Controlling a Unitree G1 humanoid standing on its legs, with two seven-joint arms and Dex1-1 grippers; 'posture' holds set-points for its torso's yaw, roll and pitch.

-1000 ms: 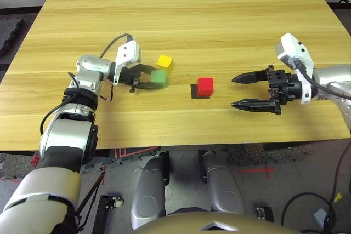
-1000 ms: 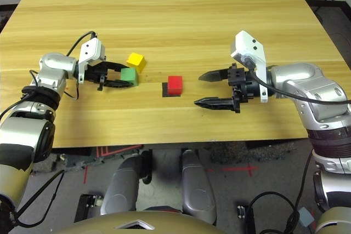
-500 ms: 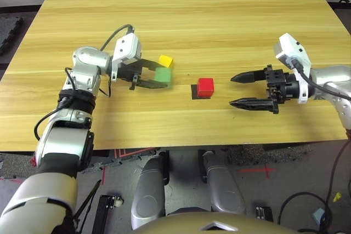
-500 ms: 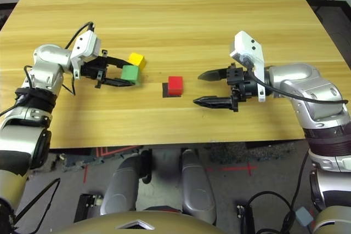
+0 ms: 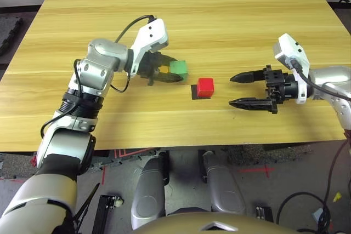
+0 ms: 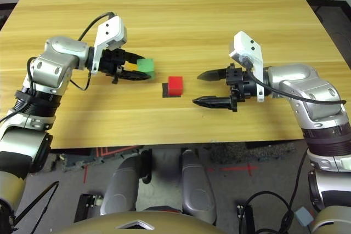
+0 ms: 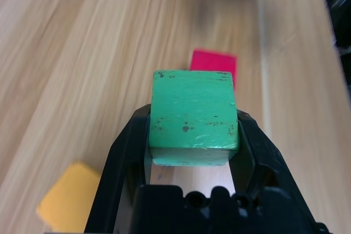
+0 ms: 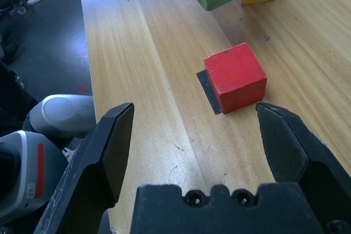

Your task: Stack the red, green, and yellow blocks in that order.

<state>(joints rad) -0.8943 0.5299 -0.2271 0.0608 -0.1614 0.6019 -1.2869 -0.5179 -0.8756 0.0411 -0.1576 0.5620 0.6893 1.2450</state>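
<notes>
Next, I release the green block from my left gripper on top of the red block (image 5: 207, 79) (image 7: 214, 61) by the black patch. The green block is now held higher than the top of the red block.
My left gripper (image 5: 174, 73) is shut on the green block (image 5: 178, 69) and holds it higher than the top of the red block, a short way left of the red block (image 5: 205, 86). In the left wrist view the green block (image 7: 193, 108) sits between the black fingers (image 7: 123, 152), with the red block (image 7: 214, 60) beyond it and the yellow block (image 7: 68, 195) on the wood below. The red block rests on the right edge of a flat black patch (image 5: 194, 92). My right gripper (image 5: 231, 91) stands open to the right of the red block (image 8: 235, 76), its fingertips pointing at it.
The wooden table (image 5: 181, 4) stretches wide and bare behind the blocks. Its front edge (image 5: 181, 145) runs close below both grippers, and dark floor with cables lies beyond it.
My left gripper has lifted the green block away from the yellow block and carried it right, toward the red block. The right gripper has hardly moved.
</notes>
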